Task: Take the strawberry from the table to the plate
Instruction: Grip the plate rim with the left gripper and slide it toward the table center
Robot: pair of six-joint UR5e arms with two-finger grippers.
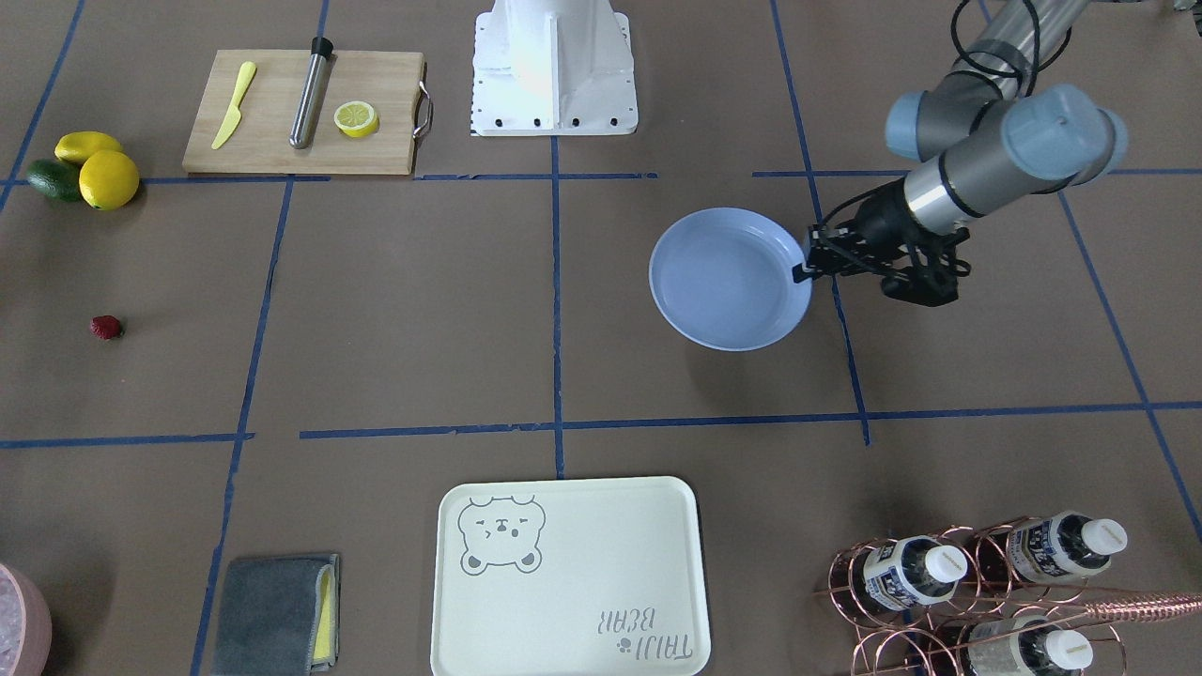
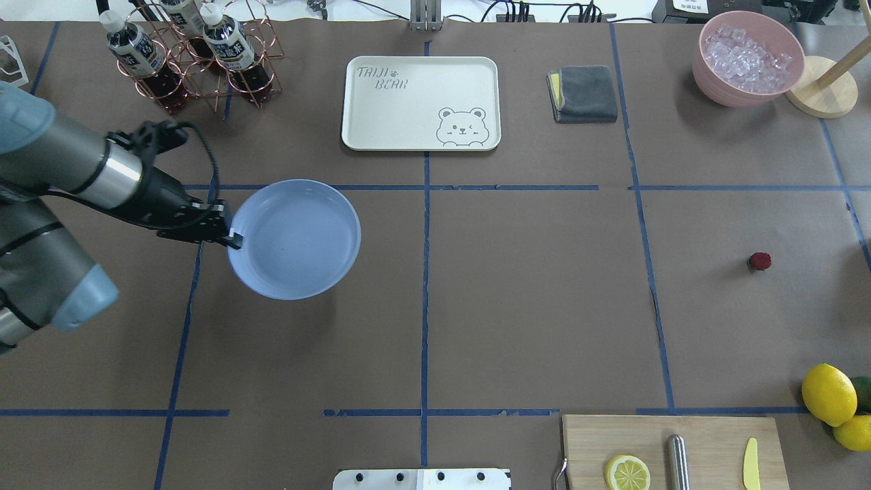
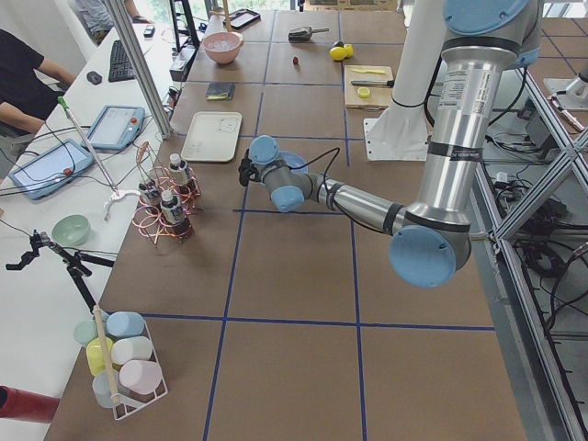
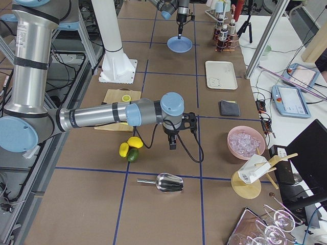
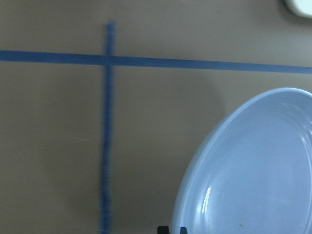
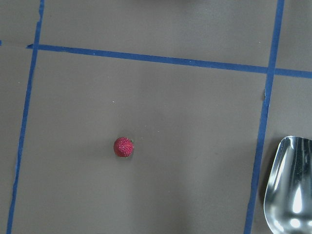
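The robot's left gripper needs to release the light-blue plate on the blue line (image 1: 551,291) between the robot's base and the cream tray. The plate is now held by its rim.
The strawberry (image 1: 106,327) (image 2: 759,260), small and dark red, lies alone on the brown paper table (image 2: 531,306), far to the robot's right. The right wrist view looks straight down on the strawberry (image 6: 123,146) and shows no fingers. My right gripper (image 4: 172,145) hangs wide open over that spot and shows only in the exterior right view. The light-blue plate (image 1: 731,279) (image 2: 294,238) is on the robot's left side. My left gripper (image 1: 803,268) (image 2: 231,238) is shut on the plate's rim (image 5: 195,185).
A cutting board (image 2: 674,452) with a lemon half, a steel rod and a yellow knife lies by the robot's base. Lemons and an avocado (image 1: 84,169) sit near the strawberry. A metal scoop (image 6: 290,185), cream tray (image 2: 422,102), grey cloth (image 2: 584,93), bottle rack (image 2: 197,54) and ice bowl (image 2: 747,58) stand around.
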